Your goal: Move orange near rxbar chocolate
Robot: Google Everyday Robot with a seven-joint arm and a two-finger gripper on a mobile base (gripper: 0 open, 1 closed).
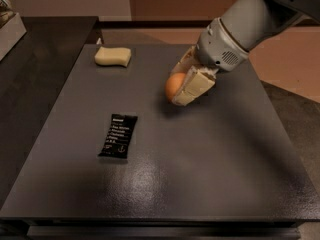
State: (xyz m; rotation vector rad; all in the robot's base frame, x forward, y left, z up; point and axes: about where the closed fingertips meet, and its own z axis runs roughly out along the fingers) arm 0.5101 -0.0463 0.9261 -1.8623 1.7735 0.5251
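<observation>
The robot's gripper should release the orange, held just above the dark table now, on the table [149,122] close beside the back end of the rxbar chocolate.
The orange [174,85] is a small round fruit held between the cream fingers [196,86] of my gripper [181,89], just above the dark table near its middle, toward the back. The gripper is shut on it, and the grey arm reaches in from the upper right. The rxbar chocolate [118,135], a flat black wrapper with white text, lies on the table to the front left of the orange, a little over a bar's length away.
A pale yellow sponge [113,56] lies at the table's [210,174] back left. A darker counter runs along the left side, with a pale object at its far corner [10,26]. The table's front edge is near the frame's bottom.
</observation>
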